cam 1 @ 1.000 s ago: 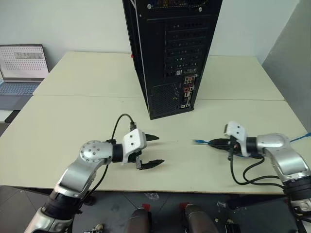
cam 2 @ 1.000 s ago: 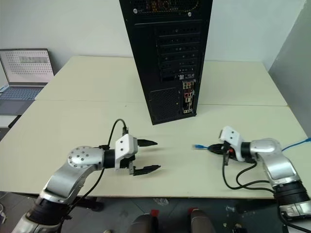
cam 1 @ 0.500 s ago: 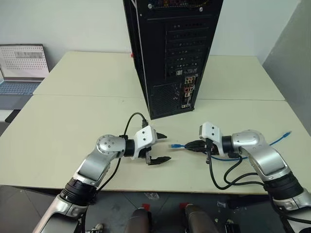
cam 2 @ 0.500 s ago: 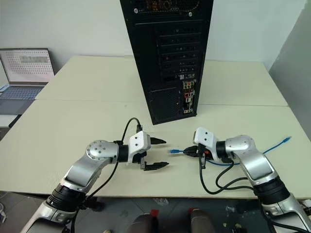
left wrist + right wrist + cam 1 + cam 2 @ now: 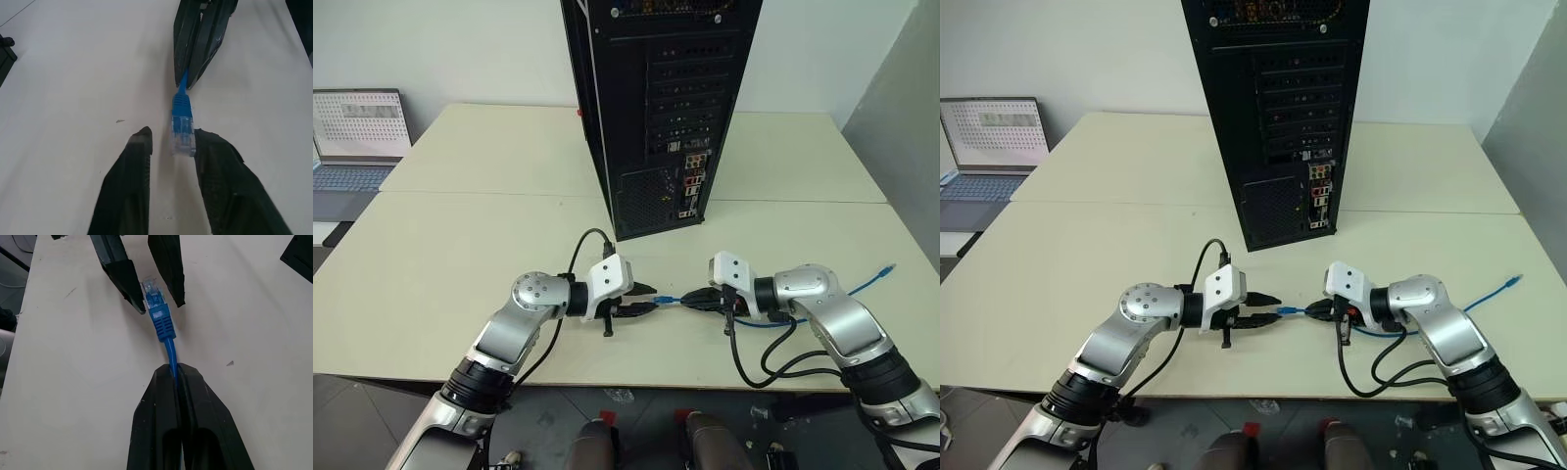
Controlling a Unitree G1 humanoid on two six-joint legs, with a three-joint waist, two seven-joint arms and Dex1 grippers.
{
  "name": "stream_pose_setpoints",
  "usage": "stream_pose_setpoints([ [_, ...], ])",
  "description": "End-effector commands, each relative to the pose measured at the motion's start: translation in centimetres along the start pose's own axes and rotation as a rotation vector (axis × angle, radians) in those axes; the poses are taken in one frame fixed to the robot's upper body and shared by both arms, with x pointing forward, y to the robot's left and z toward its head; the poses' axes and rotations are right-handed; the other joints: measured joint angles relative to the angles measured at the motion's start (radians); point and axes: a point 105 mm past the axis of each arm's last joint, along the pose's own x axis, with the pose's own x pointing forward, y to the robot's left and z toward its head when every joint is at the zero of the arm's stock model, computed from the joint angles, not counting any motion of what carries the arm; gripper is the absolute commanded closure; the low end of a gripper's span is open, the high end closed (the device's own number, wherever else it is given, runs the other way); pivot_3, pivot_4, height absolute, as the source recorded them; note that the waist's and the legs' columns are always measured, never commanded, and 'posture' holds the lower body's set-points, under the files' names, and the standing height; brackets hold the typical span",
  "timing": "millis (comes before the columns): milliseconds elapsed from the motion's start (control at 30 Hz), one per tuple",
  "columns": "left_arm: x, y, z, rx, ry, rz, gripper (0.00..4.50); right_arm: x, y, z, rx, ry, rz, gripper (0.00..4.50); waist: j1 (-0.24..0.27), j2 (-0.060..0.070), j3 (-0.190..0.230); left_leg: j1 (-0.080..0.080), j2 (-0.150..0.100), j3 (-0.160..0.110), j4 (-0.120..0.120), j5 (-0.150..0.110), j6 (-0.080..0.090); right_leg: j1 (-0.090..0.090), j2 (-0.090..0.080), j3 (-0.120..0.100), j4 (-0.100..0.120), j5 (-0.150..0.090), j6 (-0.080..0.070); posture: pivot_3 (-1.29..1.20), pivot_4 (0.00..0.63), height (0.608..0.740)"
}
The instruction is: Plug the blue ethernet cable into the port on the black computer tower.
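The robot's right gripper holds the thin cord too far behind the plug, so next the left gripper grips the plug while the right gripper takes its blue sleeve (image 5: 163, 325).
The blue ethernet cable (image 5: 668, 297) hangs just above the table between my two grippers. My right gripper (image 5: 687, 302) is shut on the cord a little behind its clear plug (image 5: 157, 308). My left gripper (image 5: 653, 299) faces it, and its fingers (image 5: 210, 156) have closed in on that plug from both sides. The rest of the cord trails right to its other end (image 5: 889, 267) on the table. The black computer tower (image 5: 656, 108) stands upright behind, rear face toward me, with a strip of small sockets (image 5: 693, 186) low on it. I cannot pick out the port among them.
A grey laptop (image 5: 357, 137) sits open at the far left. Black robot wires (image 5: 773, 357) loop under my right arm near the front edge of the table (image 5: 460, 225). A grey wall panel (image 5: 911, 127) stands at the right.
Both grippers have come together in front of the tower. The right one carried the cable's plug leftward, and the left one's wide-open fingers closed around it.
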Motion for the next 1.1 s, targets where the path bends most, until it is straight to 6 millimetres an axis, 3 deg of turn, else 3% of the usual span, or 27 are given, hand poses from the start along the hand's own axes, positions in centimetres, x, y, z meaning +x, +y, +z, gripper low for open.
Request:
stream_pose_setpoints([
  [33, 0.2, 0.1, 0.8, 0.038, -0.022, -0.008, 4.19, 0.1, 0.2, 1.7, -0.078, -0.032, 0.012, 4.5, 0.0, 0.0, 0.0, 0.0, 0.0, 0.0, 0.0, 0.0, 0.0, 0.0, 0.0, 0.0, 0.0, 0.0, 0.0, 0.0, 0.15, 0.74],
  [200, 0.2, 0.1, 0.6, 0.041, -0.02, -0.004, 4.23, 0.1, 0.2, 1.7, -0.075, -0.032, 0.014, 4.5, 0.0, 0.0, 0.0, 0.0, 0.0, 0.0, 0.0, 0.0, 0.0, 0.0, 0.0, 0.0, 0.0, 0.0, 0.0, 0.0, 0.15, 0.74],
  [333, 0.1, 0.0, 0.2, 0.08, -0.021, -0.004, 4.23, 0.0, -0.1, 1.7, -0.085, -0.033, 0.011, 3.69, 0.0, 0.0, 0.0, 0.0, 0.0, 0.0, 0.0, 0.0, 0.0, 0.0, 0.0, 0.0, 0.0, 0.0, 0.0, 0.0, 0.15, 0.74],
  [567, -0.7, 0.6, 0.7, 0.402, -0.074, 0.095, 4.23, -1.9, -0.7, 1.8, 0.008, -0.07, 0.01, 1.98, 0.001, 0.0, 0.0, 0.0, 0.0, 0.0, 0.0, 0.0, 0.0, 0.0, -0.001, 0.0, 0.0, 0.0, 0.0, 0.0, 0.15, 0.74],
  [633, -1.0, 0.5, 0.8, 0.5, -0.085, 0.113, 4.23, -2.5, -0.5, 2.2, 0.07, -0.114, 0.017, 1.66, 0.001, 0.0, 0.0, 0.0, 0.0, 0.0, 0.0, 0.0, 0.0, 0.0, -0.001, 0.0, 0.0, 0.0, 0.0, 0.0, 0.15, 0.74],
  [900, -1.8, -0.3, 2.5, 0.985, -0.237, 0.24, 4.23, -2.3, 0.0, 4.1, 0.324, -0.296, 0.024, 1.62, 0.001, 0.0, 0.0, 0.0, 0.0, 0.0, 0.0, 0.0, 0.0, 0.0, -0.006, -0.001, 0.0, 0.0, 0.0, 0.0, 0.15, 0.74],
  [1100, -2.3, 0.5, 3.0, 1.103, -0.273, 0.327, 4.23, -1.5, 0.0, 4.7, 0.446, -0.351, 0.054, 1.62, 0.002, 0.0, 0.0, -0.001, -0.002, -0.001, 0.0, 0.0, 0.0, 0.0, -0.006, -0.002, 0.0, 0.0, 0.0, 0.0, 0.15, 0.74],
])
